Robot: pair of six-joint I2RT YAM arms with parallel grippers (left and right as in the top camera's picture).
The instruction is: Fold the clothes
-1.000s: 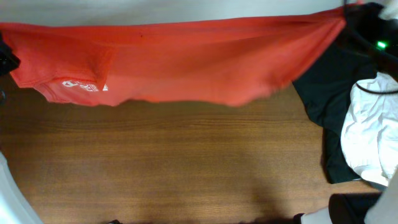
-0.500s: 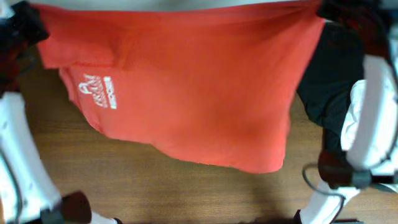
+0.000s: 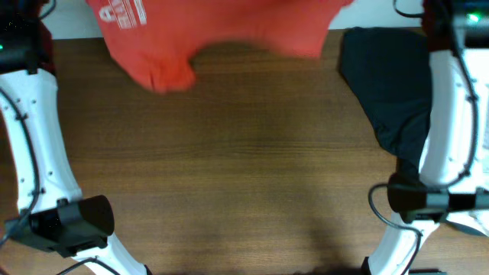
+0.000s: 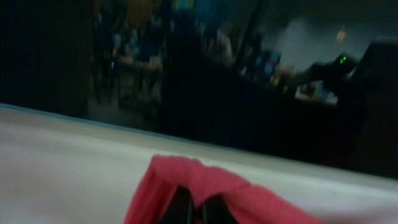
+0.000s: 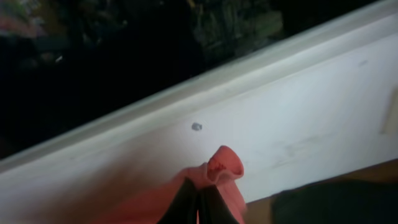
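I should use my left gripper to let go of the fold of shirt over the brown table (image 3: 148, 112) just below the lowest hanging point of the shirt.
The red-orange T-shirt (image 3: 221, 27) with white lettering hangs across the far edge of the table in the overhead view, its top cut off by the frame. My left gripper (image 4: 194, 208) is shut on a fold of the shirt (image 4: 180, 177) in the left wrist view. My right gripper (image 5: 199, 202) is shut on a bunched corner of the shirt (image 5: 224, 168) in the right wrist view. Both grippers are out of the overhead frame; only the white arms show at the left (image 3: 34, 145) and right (image 3: 451, 114).
A black garment (image 3: 386, 84) lies on the brown table (image 3: 229, 176) at the right, under the right arm. A white garment edge (image 3: 474, 221) shows at the far right. A white wall ledge (image 5: 298, 106) runs behind the table.
The shirt was swung forward over the table, then drawn back to the far edge and upward. Both arms have come into the overhead view at the sides.
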